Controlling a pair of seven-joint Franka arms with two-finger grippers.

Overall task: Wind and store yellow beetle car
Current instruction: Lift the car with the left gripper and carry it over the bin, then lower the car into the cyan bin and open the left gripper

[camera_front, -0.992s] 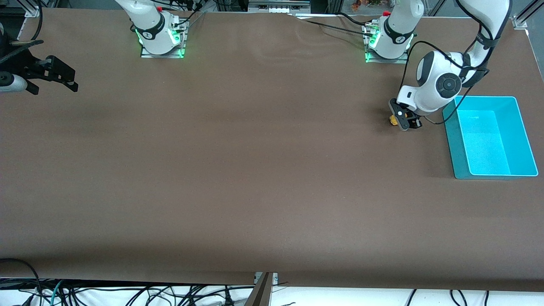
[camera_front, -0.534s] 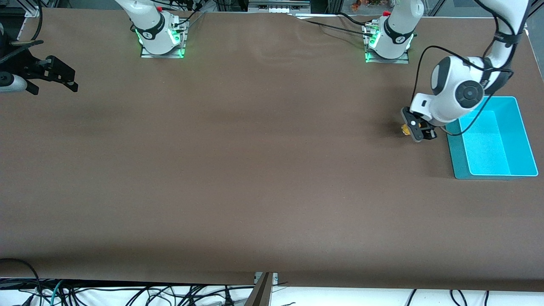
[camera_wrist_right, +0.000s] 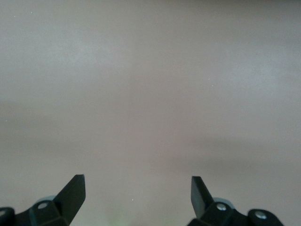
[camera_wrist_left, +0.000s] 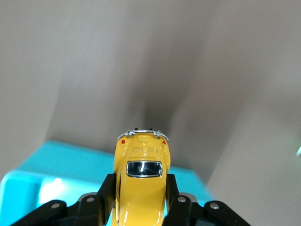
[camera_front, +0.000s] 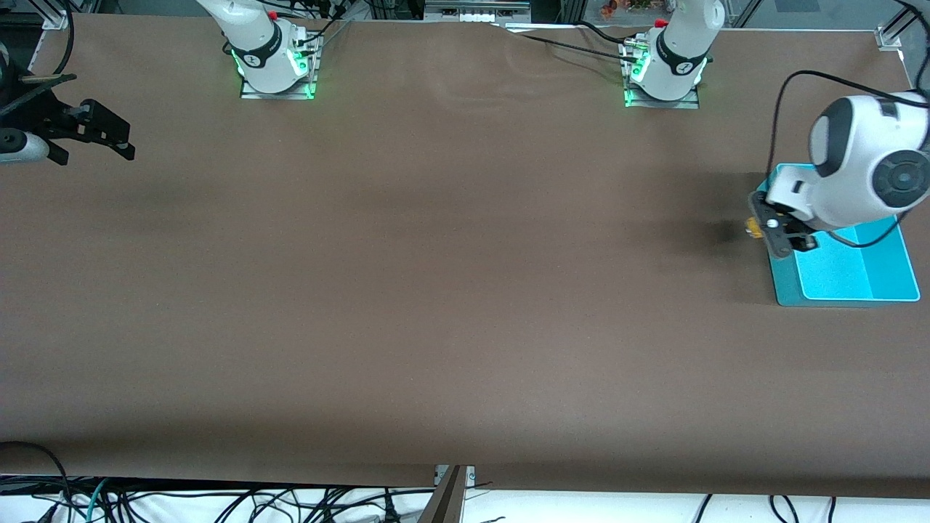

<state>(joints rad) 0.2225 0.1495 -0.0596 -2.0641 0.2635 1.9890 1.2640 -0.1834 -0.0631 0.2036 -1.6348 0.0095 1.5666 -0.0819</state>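
Next, I release the yellow beetle car with my left gripper inside the turquoise bin (camera_front: 811, 236), by the bin's side facing the open table.
The yellow beetle car (camera_wrist_left: 141, 181) is a tiny yellow toy with a dark rear window, held between the black fingers (camera_wrist_left: 106, 193) of my left gripper (camera_wrist_left: 140, 188). In the front view my left gripper (camera_front: 769, 231) is in the air over the rim of the turquoise bin (camera_front: 857, 287), at the rim toward the right arm's end, and the car (camera_front: 753, 227) shows as a small yellow spot at its tip. The bin's edge (camera_wrist_left: 61, 160) shows under the car in the left wrist view. My right gripper (camera_wrist_right: 138, 190) is open and empty; it waits at the right arm's end of the table (camera_front: 109, 138).
The brown table (camera_front: 436, 276) carries only the turquoise bin, which stands at the left arm's end. Both arm bases (camera_front: 272, 62) stand along the table's back edge. Cables hang below the front edge.
My left gripper has carried the car from the table beside the bin toward the bin and now hangs over its rim. The right arm has not moved.
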